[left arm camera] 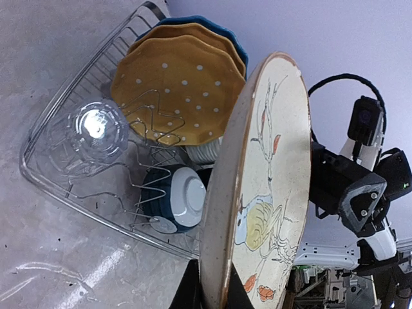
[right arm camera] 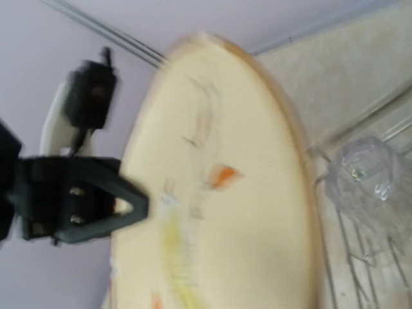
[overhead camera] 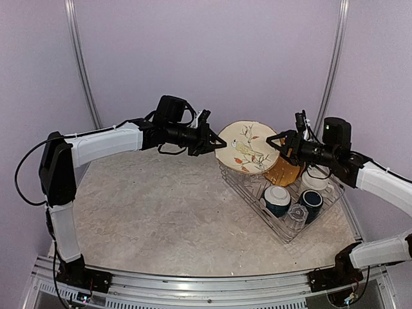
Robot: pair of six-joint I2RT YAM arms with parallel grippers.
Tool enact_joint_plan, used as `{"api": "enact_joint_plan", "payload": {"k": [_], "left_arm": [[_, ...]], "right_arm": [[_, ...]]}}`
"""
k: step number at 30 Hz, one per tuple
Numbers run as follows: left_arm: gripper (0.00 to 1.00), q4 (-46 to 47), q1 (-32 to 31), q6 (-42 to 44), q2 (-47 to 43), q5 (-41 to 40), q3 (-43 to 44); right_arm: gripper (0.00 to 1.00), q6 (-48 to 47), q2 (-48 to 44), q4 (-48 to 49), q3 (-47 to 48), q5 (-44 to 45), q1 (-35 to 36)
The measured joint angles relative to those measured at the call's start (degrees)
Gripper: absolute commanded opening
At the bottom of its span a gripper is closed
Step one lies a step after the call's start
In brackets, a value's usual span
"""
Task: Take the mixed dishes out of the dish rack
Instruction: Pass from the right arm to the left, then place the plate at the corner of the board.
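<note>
I should use my left gripper to set down and release the cream floral plate on the far corner of the grey table (overhead camera: 119, 164) opposite the dish rack.
My left gripper (overhead camera: 215, 143) is shut on the left rim of the cream floral plate (overhead camera: 248, 147) and holds it upright above the far end of the dish rack (overhead camera: 283, 233). In the left wrist view the plate (left arm camera: 264, 180) stands at a slant between the jaws of that gripper (left arm camera: 222, 286), its painted bird showing. My right gripper (overhead camera: 275, 144) is at the plate's right rim; its fingers are hidden in its own view, which the blurred plate (right arm camera: 238, 212) fills. Orange plates (left arm camera: 174, 90), a blue plate (left arm camera: 222, 32), a teal bowl (overhead camera: 277, 199), a navy mug (overhead camera: 311, 203), a cream mug (overhead camera: 314, 181) and two clear glasses (overhead camera: 296, 216) sit in the rack.
The rack (left arm camera: 58, 187) stands at the right of the grey table, near its right edge. The left gripper's dark finger (right arm camera: 84, 206) shows in the right wrist view. A purple wall with metal rails stands behind.
</note>
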Motion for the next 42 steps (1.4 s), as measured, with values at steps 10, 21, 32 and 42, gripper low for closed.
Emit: {"api": "enact_joint_plan", "payload": {"k": [10,21,32,42], "left_arm": [[0.0,-8.09,10.45,-0.22,-11.8,-5.2,-15.61],[0.0,-11.93,31.65,0.48,-35.01,-12.92,-36.04],[0.0,-6.43,44.33,-5.68,-37.51,-20.11,-46.14],[0.0,0.48,46.25,-6.88,-25.57,-23.98,-46.01]], "right_arm": [[0.92,-12.31,2.91,-9.62,8.28,6.03,0.04],[0.93,-20.83,3.3,-21.46,13.42,15.58,0.02],[0.94,-26.05,3.23,-32.37,16.5,25.4,0.02],[0.94,-27.58,0.09,-34.67,16.15,28.74,0.02]]}}
